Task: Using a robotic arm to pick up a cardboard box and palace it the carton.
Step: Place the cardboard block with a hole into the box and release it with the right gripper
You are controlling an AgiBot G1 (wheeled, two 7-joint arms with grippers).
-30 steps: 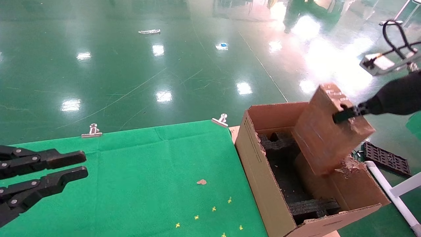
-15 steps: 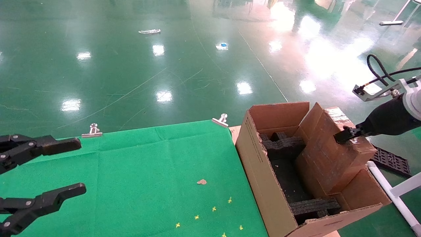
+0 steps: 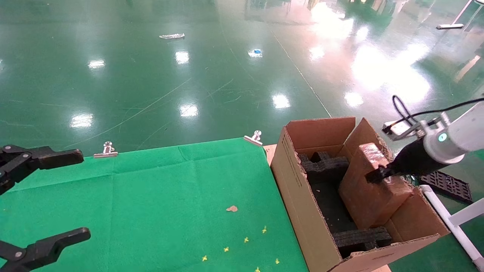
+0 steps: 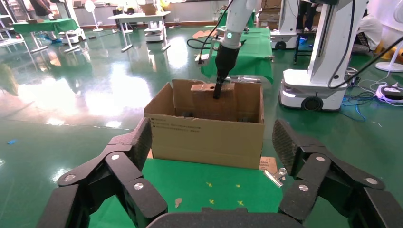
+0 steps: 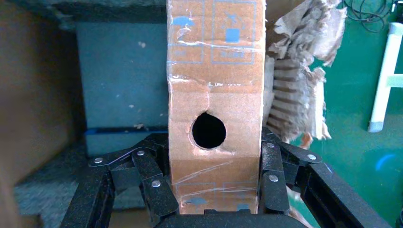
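My right gripper is the one I should use to put the cardboard box down between the black foam inserts inside the carton (image 3: 354, 202) (image 5: 209, 102), next to the dark slab.
The large tan carton (image 3: 298, 196) stands at the table's right end, with black foam inserts (image 3: 325, 166) inside. My right gripper (image 3: 376, 175) is shut on the slim reddish-brown cardboard box (image 3: 368, 189), which stands upright, low inside the carton along its right wall. In the right wrist view the fingers (image 5: 152, 183) clamp both sides of the box's taped narrow edge (image 5: 214, 95) with its round hole. My left gripper (image 3: 49, 196) is open and empty over the green cloth at the left. The left wrist view shows the carton (image 4: 206, 137) and the box (image 4: 211, 99) far ahead.
A green cloth (image 3: 170, 204) covers the table, held by metal clips (image 3: 253, 138) at its far edge. A cardboard scrap (image 3: 231, 208) and small yellow marks lie on it. A black grid tray (image 3: 444, 185) and white pipe frame (image 3: 453, 223) sit right of the carton.
My right gripper has lowered the cardboard box from above the carton down into it, turning it upright. My left gripper's jaws have opened wide.
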